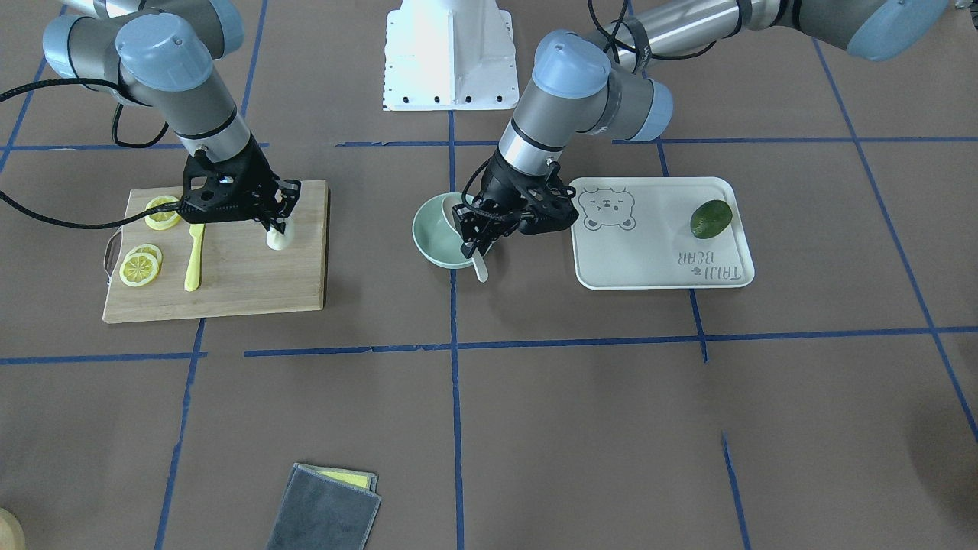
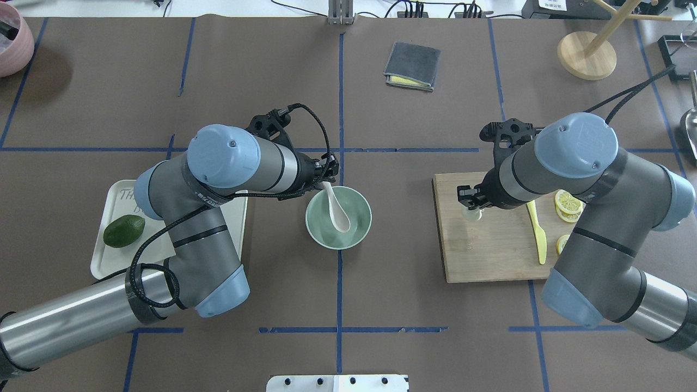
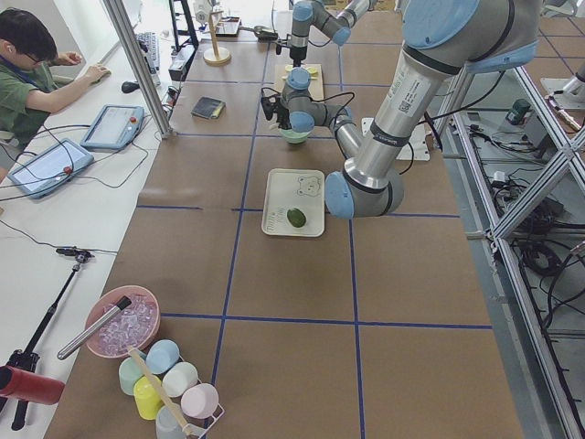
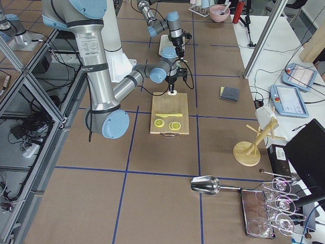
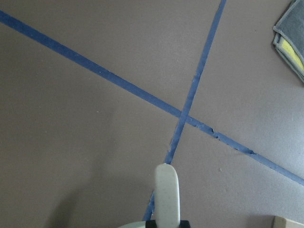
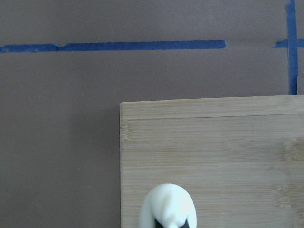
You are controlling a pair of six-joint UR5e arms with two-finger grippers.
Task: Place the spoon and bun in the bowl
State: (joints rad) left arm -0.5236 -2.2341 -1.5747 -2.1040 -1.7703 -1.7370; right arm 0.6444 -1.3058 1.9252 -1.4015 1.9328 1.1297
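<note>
Next, I let go of the white bun, now at the cutting board's corner, with my right gripper above the mint-green bowl (image 1: 442, 231), so that it drops in beside the off-white spoon.
The mint-green bowl (image 1: 429, 243) (image 2: 356, 209) stands at the table's middle. The off-white spoon (image 2: 338, 215) lies slanted in it, scoop inside and handle over the far rim. My left gripper (image 1: 472, 243) (image 2: 326, 181) is shut on the handle, whose tip (image 5: 167, 192) sticks out past the fingers. The white bun (image 1: 277, 241) (image 6: 167, 206) is at the cutting board's corner nearest the bowl. My right gripper (image 1: 275, 228) (image 2: 471, 206) is shut on it from above. I cannot tell whether the bun touches the board.
The wooden cutting board (image 1: 252, 283) (image 2: 490, 256) carries a yellow plastic knife (image 1: 195, 260) and lemon slices (image 1: 141, 267). A white bear-print tray (image 1: 649, 260) holds a green avocado (image 1: 711, 218). A folded grey cloth (image 1: 325, 512) lies at the operators' edge.
</note>
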